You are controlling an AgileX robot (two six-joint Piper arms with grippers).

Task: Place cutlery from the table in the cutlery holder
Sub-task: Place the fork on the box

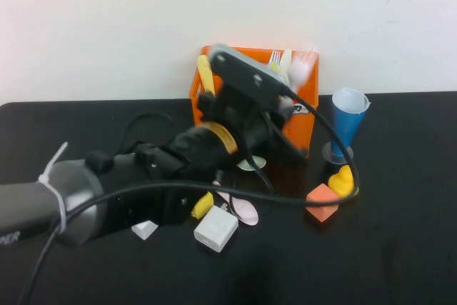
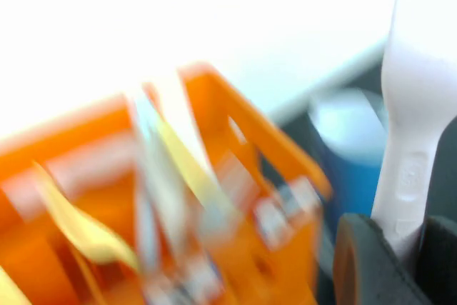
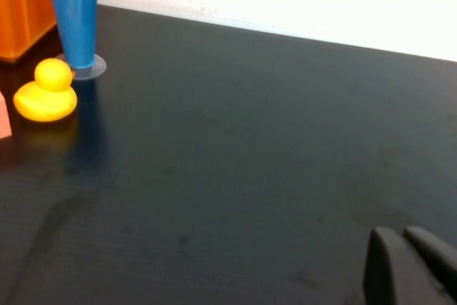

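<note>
I will let go of the pale piece of cutlery with my left gripper in the middle compartment of the orange cutlery holder [image 1: 252, 91] [image 2: 151, 237].
The orange cutlery holder [image 1: 303, 130] stands at the back of the table with several pieces standing in it; it shows blurred in the left wrist view [image 2: 235, 133]. My left gripper [image 1: 289, 94] is at the holder's upper right part, shut on a pale, whitish piece of cutlery [image 2: 418, 126] that sticks up above the rim [image 1: 301, 69]. A pale-pink piece [image 1: 243, 209] lies on the table in front of the holder, partly under the arm. My right gripper [image 3: 410, 258] is shut and empty, low over bare table to the right of the holder.
A blue cone cup [image 1: 348, 123] stands right of the holder, with a yellow duck [image 1: 343, 180] and an orange cube [image 1: 323, 202] before it. A white cube [image 1: 216, 228], a yellow piece [image 1: 202, 205] and a small white piece [image 1: 145, 229] lie near the left arm.
</note>
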